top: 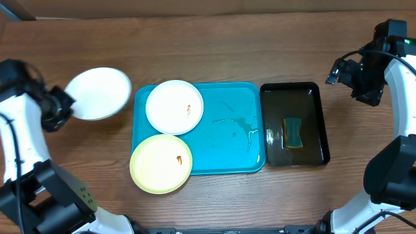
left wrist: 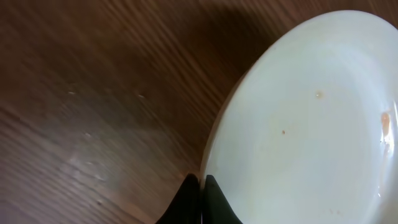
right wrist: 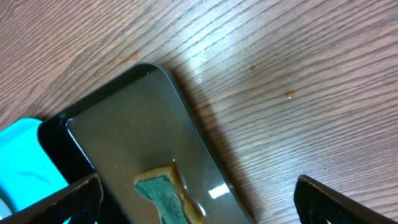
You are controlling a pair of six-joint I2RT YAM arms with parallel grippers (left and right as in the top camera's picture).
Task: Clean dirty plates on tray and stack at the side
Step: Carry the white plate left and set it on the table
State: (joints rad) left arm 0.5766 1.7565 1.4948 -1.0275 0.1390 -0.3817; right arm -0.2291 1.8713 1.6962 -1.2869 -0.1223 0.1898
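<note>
Next, I release my left gripper's white plate on the wooden table (top: 108,110) beside the turquoise tray, near the smeared white plate.
The turquoise tray (top: 231,146) lies at the table's middle. A white plate (top: 174,106) with an orange-brown smear sits on its back left corner. A pale yellow-green plate (top: 160,164) with a smear overhangs its front left corner. My left gripper (top: 64,104) is shut on the rim of another white plate (top: 99,93), held left of the tray; the left wrist view shows this plate (left wrist: 311,124) with the jaws (left wrist: 202,186) pinching its edge. My right gripper (top: 364,81) is open and empty, high at the back right; it hangs behind and right of the black tray.
A narrow black tray (top: 296,94) holding water and a green-and-yellow sponge (top: 293,132) stands right of the turquoise tray. It also shows in the right wrist view (right wrist: 124,118) with the sponge (right wrist: 168,196). Water streaks lie on the turquoise tray's right half.
</note>
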